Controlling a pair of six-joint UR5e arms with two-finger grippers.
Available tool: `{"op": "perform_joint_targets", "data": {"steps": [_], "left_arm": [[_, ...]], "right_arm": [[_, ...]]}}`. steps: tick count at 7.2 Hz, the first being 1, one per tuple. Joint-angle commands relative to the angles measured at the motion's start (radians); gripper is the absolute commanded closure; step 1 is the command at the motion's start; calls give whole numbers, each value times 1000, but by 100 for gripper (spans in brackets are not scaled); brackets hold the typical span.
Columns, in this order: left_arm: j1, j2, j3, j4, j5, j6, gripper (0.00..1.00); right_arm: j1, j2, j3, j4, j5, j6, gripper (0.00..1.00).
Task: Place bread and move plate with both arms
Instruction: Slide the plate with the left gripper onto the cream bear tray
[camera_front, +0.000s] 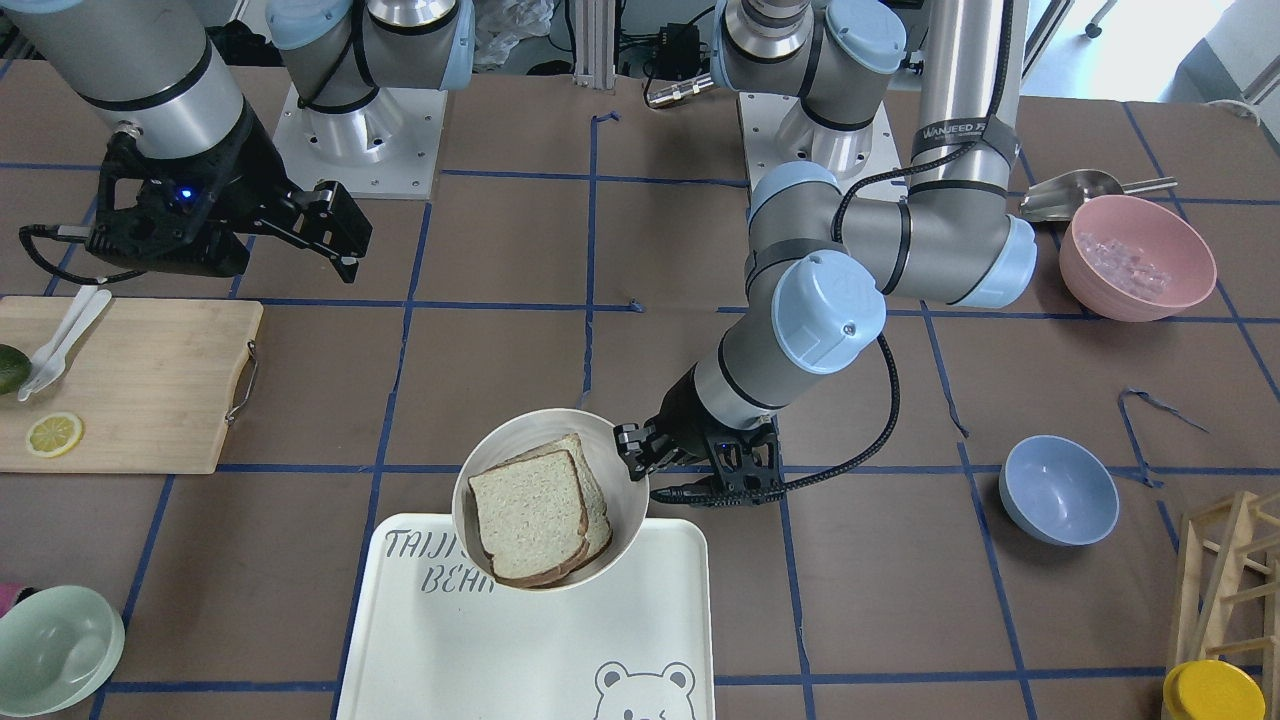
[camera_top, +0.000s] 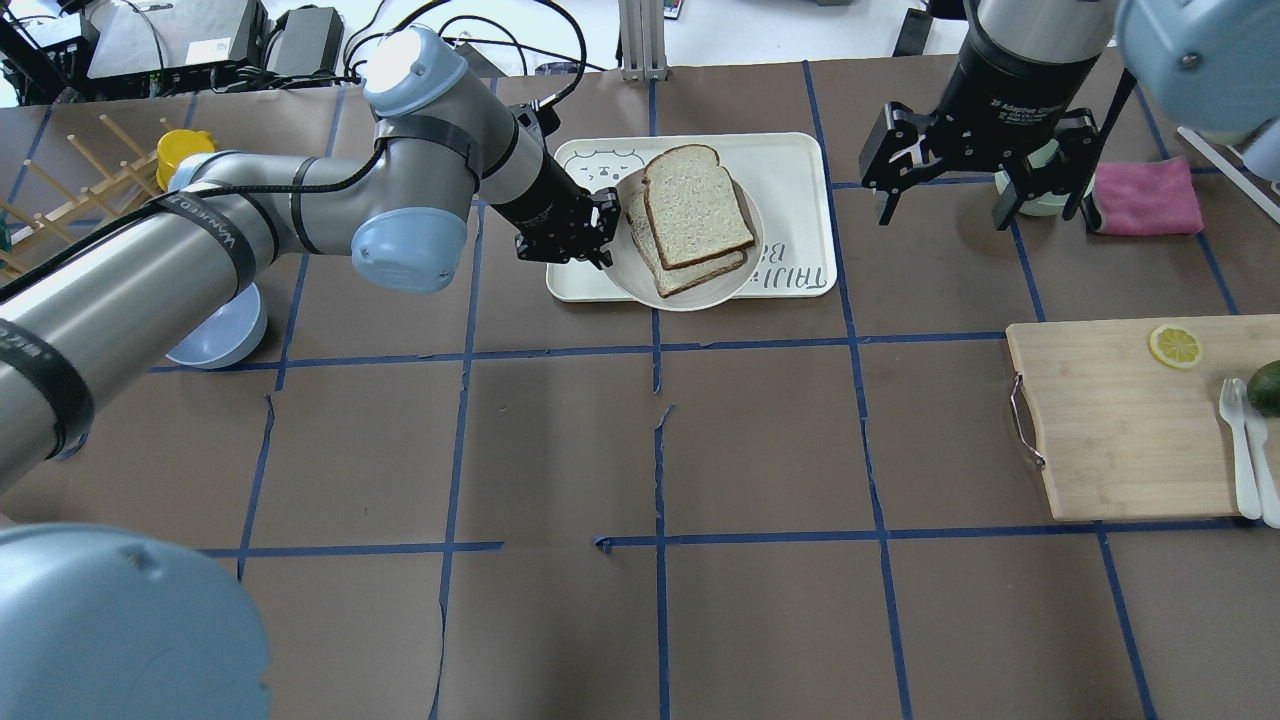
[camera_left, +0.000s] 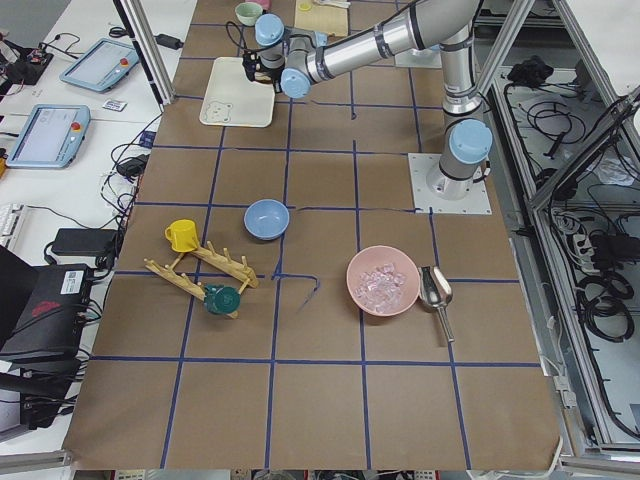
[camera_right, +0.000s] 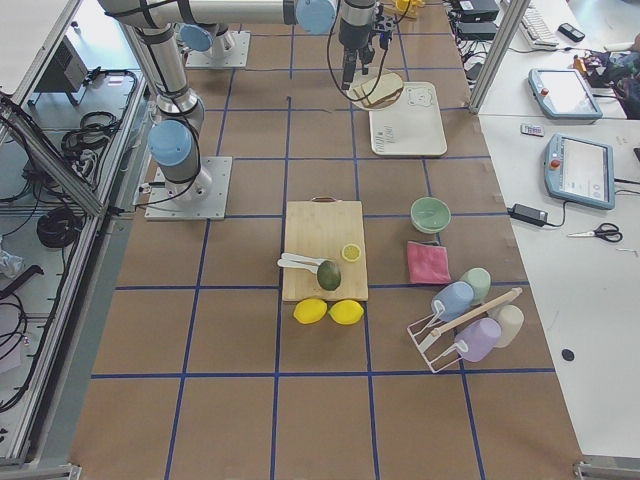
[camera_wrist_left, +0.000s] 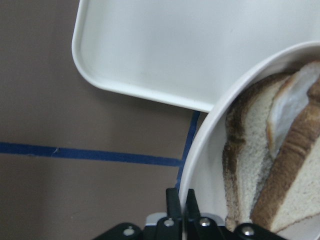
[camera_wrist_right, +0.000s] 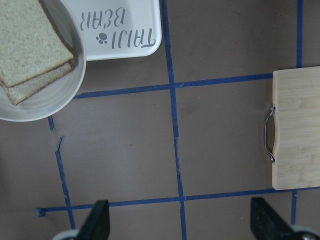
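Next, my left gripper lets go of the cream-white plate on the bear-printed tray (camera_front: 521, 637), between the lettering and the bear's face.
The cream-white plate (camera_top: 690, 298) hangs tilted over the middle of the bear-printed tray's near edge. My left gripper (camera_top: 590, 228) is shut on its rim. The thick bread (camera_top: 695, 205) lies on top of a thinner slice (camera_top: 690, 272) in the plate. The front view shows the plate (camera_front: 520, 425), the bread (camera_front: 527, 515) and the left gripper (camera_front: 640, 458). In the left wrist view the fingers (camera_wrist_left: 173, 200) pinch the plate rim (camera_wrist_left: 200, 150). My right gripper (camera_top: 945, 205) is open and empty, right of the tray. Its wrist view shows the plate (camera_wrist_right: 45, 100).
A wooden cutting board (camera_top: 1120, 420) with a lemon slice, an avocado and white cutlery lies at the right. A pink cloth (camera_top: 1145, 195) lies to the right of the right gripper. A blue bowl (camera_top: 215, 335) and a wooden rack (camera_top: 90, 170) are left of the left arm.
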Motion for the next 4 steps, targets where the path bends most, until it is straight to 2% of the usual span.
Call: {"op": "perform_joint_targets", "data": {"steps": [1,2,4], "left_arm": [[0,-151,180,-1,0,-14,100],[0,-200,240,-2,0,-15,100],[0,-255,262,2,-3,-14,100]], "right_arm": [[-1,0,0,-6,0,0,0],[-1,0,0,-6,0,0,0],[-1,0,0,-6,-2,0,0]]}}
